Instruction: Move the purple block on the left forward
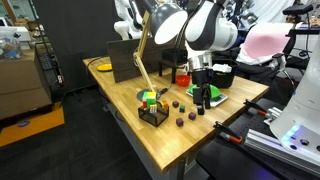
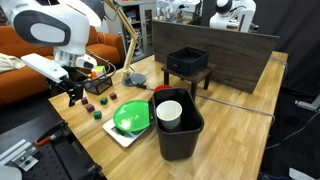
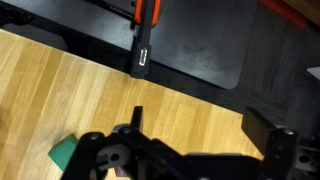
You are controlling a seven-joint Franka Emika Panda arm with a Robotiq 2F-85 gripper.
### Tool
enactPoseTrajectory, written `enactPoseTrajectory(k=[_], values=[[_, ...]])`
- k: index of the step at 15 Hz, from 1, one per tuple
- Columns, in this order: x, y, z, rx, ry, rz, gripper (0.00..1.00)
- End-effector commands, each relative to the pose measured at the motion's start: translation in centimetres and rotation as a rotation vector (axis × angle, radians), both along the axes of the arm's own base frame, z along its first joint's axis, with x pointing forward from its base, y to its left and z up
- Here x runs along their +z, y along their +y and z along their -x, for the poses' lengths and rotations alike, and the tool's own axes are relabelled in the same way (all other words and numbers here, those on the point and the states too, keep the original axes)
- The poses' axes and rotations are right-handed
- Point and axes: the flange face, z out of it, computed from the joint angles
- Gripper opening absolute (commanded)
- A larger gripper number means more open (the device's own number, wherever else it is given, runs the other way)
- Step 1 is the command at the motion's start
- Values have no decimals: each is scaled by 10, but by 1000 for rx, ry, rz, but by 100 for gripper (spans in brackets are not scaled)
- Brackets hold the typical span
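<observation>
The robot's gripper should close on the sides of the purple block (image 1: 192,123) that lies between the nearby green block and another purple block at the front of the table.
Several small dark purple blocks lie on the wooden table, among them one (image 1: 175,103) toward the left and one (image 1: 181,121) near the front edge. They also show in an exterior view (image 2: 88,107), (image 2: 103,103). My gripper (image 1: 201,97) hangs low over the table just beside them (image 2: 75,92). In the wrist view the gripper (image 3: 200,130) is open with only bare wood between the fingers. No purple block shows clearly there. A green block corner (image 3: 64,152) shows at the lower left.
A green bowl on a white plate (image 2: 130,118) sits beside a black bin with a white cup (image 2: 178,122). A black crate (image 2: 187,62) stands further back. A small black basket with colourful items (image 1: 152,108) and a wooden lamp arm (image 1: 143,55) stand left of the gripper.
</observation>
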Motion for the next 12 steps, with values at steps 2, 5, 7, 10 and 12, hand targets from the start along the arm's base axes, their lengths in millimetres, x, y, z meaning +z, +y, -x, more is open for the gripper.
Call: enactPoseTrajectory(k=[2,5,7,10,12], values=[[-3,-1,-3,-21,2,13,100],[-20,-5,-12,-121,11,48,100],[-31,-5,-20,-142,6,60,100],[-41,2,-35,-126,-2,58,100],[-47,5,-42,-118,0,79,100]])
